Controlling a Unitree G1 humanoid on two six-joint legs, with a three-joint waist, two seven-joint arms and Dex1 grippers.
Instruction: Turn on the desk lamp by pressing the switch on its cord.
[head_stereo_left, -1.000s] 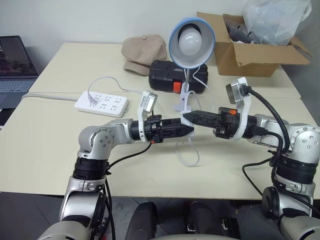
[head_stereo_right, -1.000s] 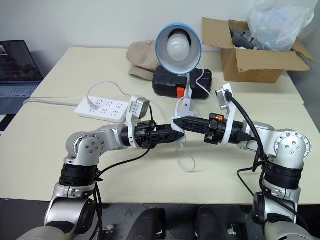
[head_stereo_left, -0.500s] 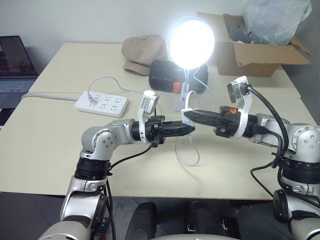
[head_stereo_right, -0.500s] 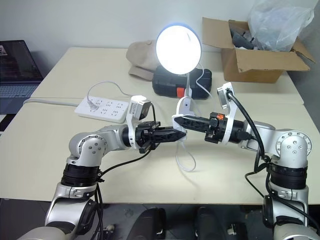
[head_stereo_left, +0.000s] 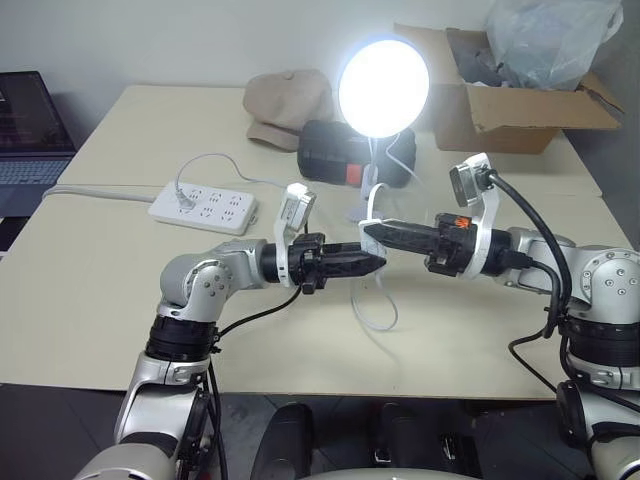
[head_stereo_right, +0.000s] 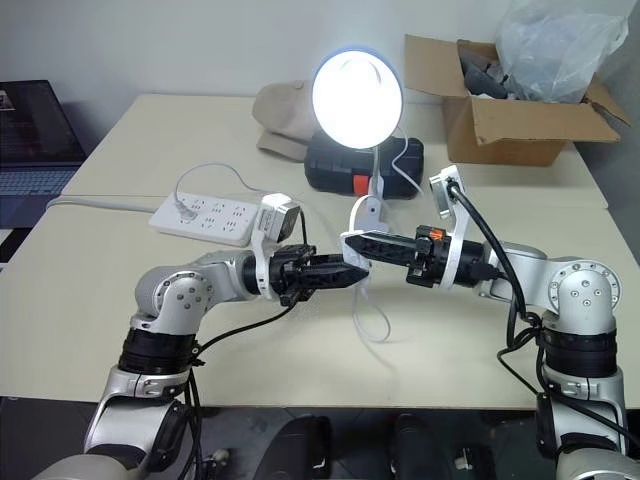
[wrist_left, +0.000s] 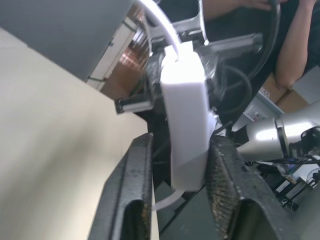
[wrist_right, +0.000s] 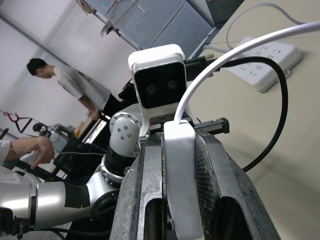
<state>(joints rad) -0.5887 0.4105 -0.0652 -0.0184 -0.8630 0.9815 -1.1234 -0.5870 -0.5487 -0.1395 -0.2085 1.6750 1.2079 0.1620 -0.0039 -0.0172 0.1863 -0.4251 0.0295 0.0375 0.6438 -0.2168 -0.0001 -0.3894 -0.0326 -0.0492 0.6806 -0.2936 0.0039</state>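
Observation:
Next, my right gripper puts the white switch down on the tabletop (head_stereo_left: 415, 255) in front of the desk lamp, toward the side of the cardboard box.
The desk lamp (head_stereo_left: 384, 88) stands at the back middle of the table with its round shade glowing bright white. My right gripper (head_stereo_left: 366, 234) reaches in from the right, level above the table, shut on the small white switch (wrist_right: 181, 170). My left gripper (head_stereo_left: 377, 262) meets it from the left. Its two fingers (wrist_left: 135, 190) stand on either side of the switch (wrist_left: 186, 115), open, with a thin gap on one side. The thin white cord (head_stereo_left: 378, 312) hangs in a loop below both grippers, down to the tabletop.
A white power strip (head_stereo_left: 203, 209) lies at the left with a plug in it. A black case (head_stereo_left: 345, 155) and a beige cap (head_stereo_left: 288, 103) sit behind the lamp. A cardboard box (head_stereo_left: 505, 105) is at the back right and a laptop (head_stereo_left: 30, 140) at the far left. A person (wrist_right: 75, 87) stands in the background.
The lamp was dark a second ago and now shines. My left fingers squeezed in on the switch and have since parted a little. The right gripper kept its hold.

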